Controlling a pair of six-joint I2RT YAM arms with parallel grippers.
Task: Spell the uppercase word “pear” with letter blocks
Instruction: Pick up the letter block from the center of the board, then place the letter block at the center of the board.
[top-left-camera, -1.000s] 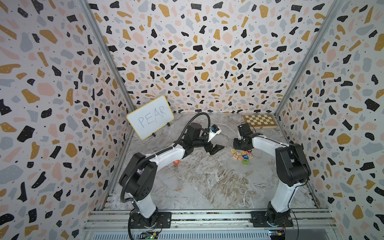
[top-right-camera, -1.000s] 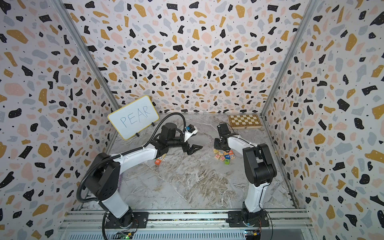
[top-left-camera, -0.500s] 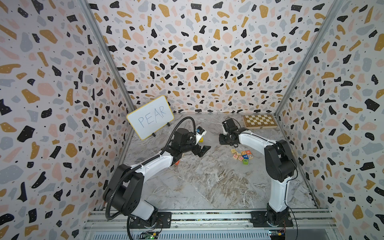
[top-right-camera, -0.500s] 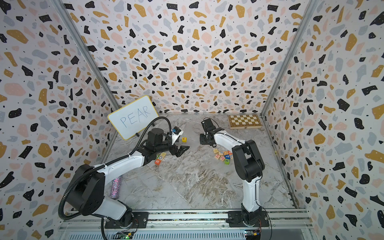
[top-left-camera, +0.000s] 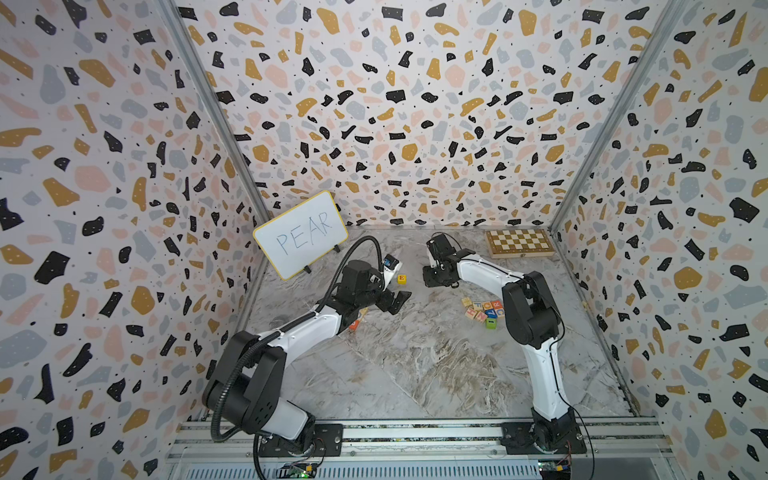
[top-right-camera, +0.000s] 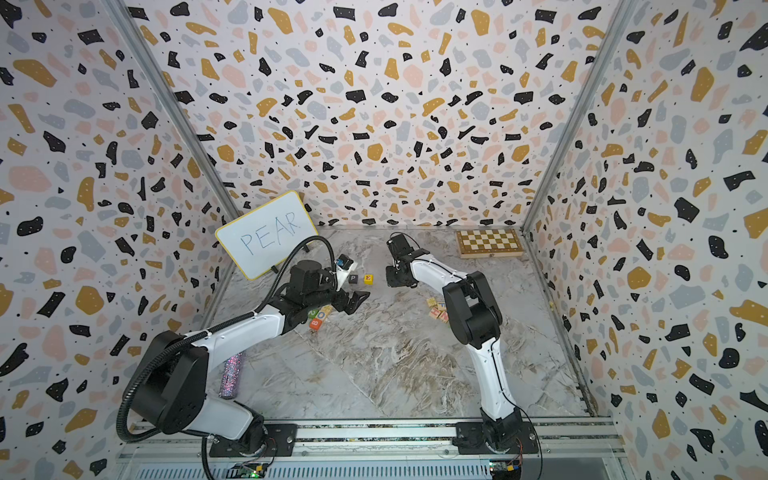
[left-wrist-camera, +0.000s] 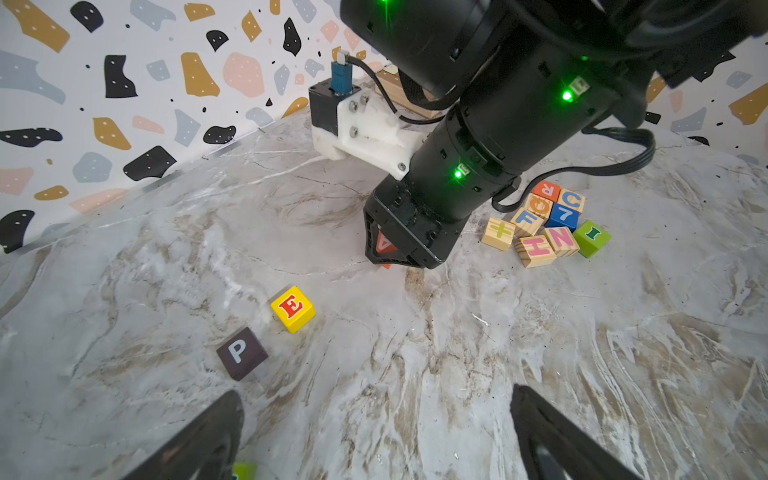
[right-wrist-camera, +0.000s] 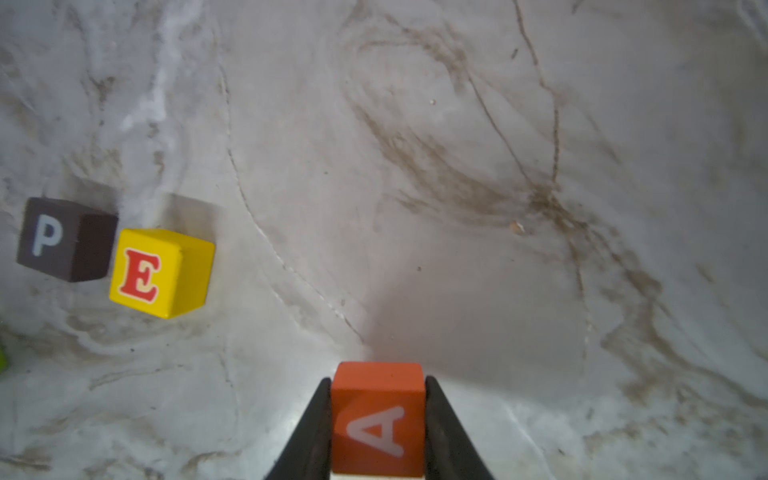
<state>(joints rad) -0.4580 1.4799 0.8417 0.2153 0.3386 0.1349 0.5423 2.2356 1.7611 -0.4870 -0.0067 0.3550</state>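
The orange-red A block will go down from my right gripper beside the yellow E block, opposite the dark P block (top-left-camera: 418, 283) (right-wrist-camera: 308, 332).
The dark P block (left-wrist-camera: 241, 352) and the yellow E block (left-wrist-camera: 292, 308) stand side by side on the marble floor, also seen in the right wrist view as P block (right-wrist-camera: 50, 239) and E block (right-wrist-camera: 158, 272). My right gripper (right-wrist-camera: 377, 382) is shut on the orange-red A block (right-wrist-camera: 378, 419), held low to the right of the E block (top-left-camera: 401, 279) with a gap between them. The orange-red R block (left-wrist-camera: 546, 190) lies in the loose pile. My left gripper (left-wrist-camera: 376, 395) is open and empty, nearer than the P and E.
A pile of other lettered blocks (top-left-camera: 482, 309) lies under the right arm. More blocks (top-right-camera: 318, 320) sit under the left forearm. The PEAR whiteboard (top-left-camera: 300, 232) leans at the back left and a chessboard (top-left-camera: 519, 243) lies at the back right. A glitter tube (top-right-camera: 230, 374) rests by the left wall.
My right gripper has travelled left from the block pile toward the E, staying shut. The left gripper has drawn back to the left, still open.
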